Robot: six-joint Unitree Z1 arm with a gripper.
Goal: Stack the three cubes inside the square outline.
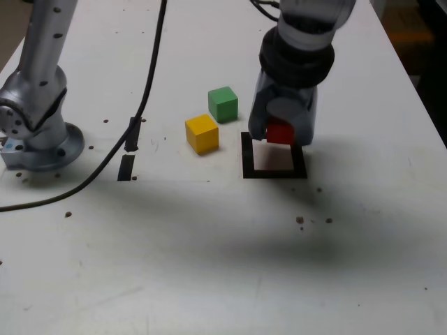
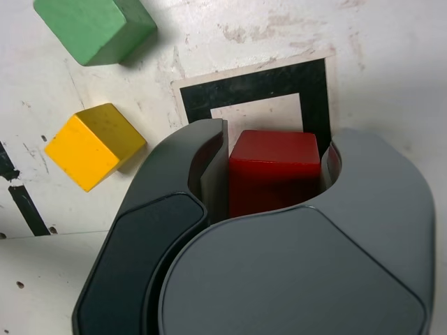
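Note:
My gripper is going to let go of the red cube on the white patch in the middle of the square outline (image 1: 273, 150).
My gripper (image 1: 281, 132) is shut on the red cube (image 1: 281, 132), holding it just above the far edge of the square outline (image 1: 274, 174). In the wrist view the red cube (image 2: 274, 171) sits clamped between both jaws, with the square outline (image 2: 251, 94) partly hidden behind it. The yellow cube (image 1: 202, 133) rests on the table to the exterior view's left of the outline, and the green cube (image 1: 223, 104) lies just beyond it. Both also show in the wrist view: the yellow cube (image 2: 94, 145) and the green cube (image 2: 94, 28).
The arm's base (image 1: 35, 132) stands at the exterior view's far left, with a black cable (image 1: 143, 105) running across the table. Two short black tape strips (image 1: 128, 155) lie near the cable. The white table (image 1: 209, 251) has small dark specks.

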